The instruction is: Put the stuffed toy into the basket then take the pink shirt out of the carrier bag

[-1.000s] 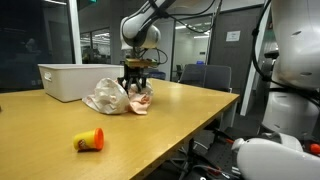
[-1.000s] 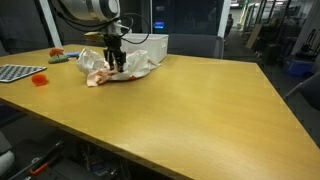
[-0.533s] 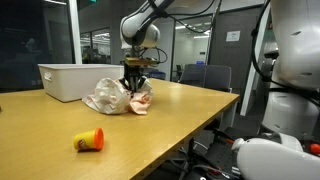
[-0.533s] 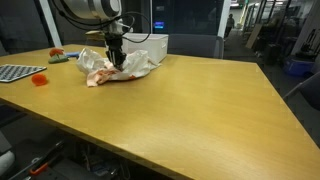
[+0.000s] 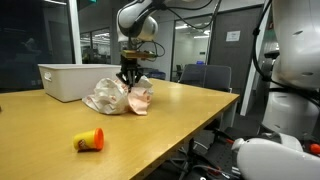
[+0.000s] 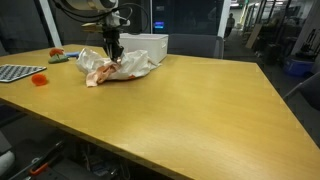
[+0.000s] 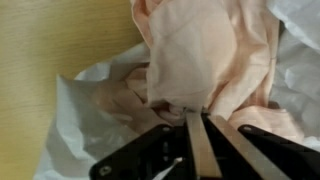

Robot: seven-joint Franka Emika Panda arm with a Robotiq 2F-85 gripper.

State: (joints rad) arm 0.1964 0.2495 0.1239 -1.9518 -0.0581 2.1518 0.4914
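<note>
Next, my gripper will lift the pink shirt up out of the carrier bag; it's too early to release it, as the shirt still lies partly in the bag.
The pink shirt (image 7: pixel 200 50) bulges out of the white carrier bag (image 7: pixel 75 110), and my gripper (image 7: pixel 203 112) is shut on a fold of it, the two fingers pressed together with cloth between them. In both exterior views the gripper (image 5: pixel 129 84) (image 6: pixel 115 60) points straight down over the crumpled carrier bag (image 5: pixel 105 97) (image 6: pixel 140 67), with the pink shirt (image 5: pixel 141 99) (image 6: pixel 108 70) still bunched on the bag beneath it. The white basket (image 5: pixel 68 82) (image 6: pixel 150 45) stands just behind the bag. The stuffed toy is on the table, at the far left in the second exterior view; I cannot see inside the basket.
A small yellow and red object (image 5: pixel 89 141) (image 6: pixel 38 78) lies on the wooden table (image 5: pixel 170 115). A grey patterned mat (image 6: pixel 15 72) sits at the table's edge. Office chairs (image 5: pixel 205 75) stand beyond the table.
The jaws have closed on the pink shirt. The gripper has risen a little, drawing the cloth up from the bag.
</note>
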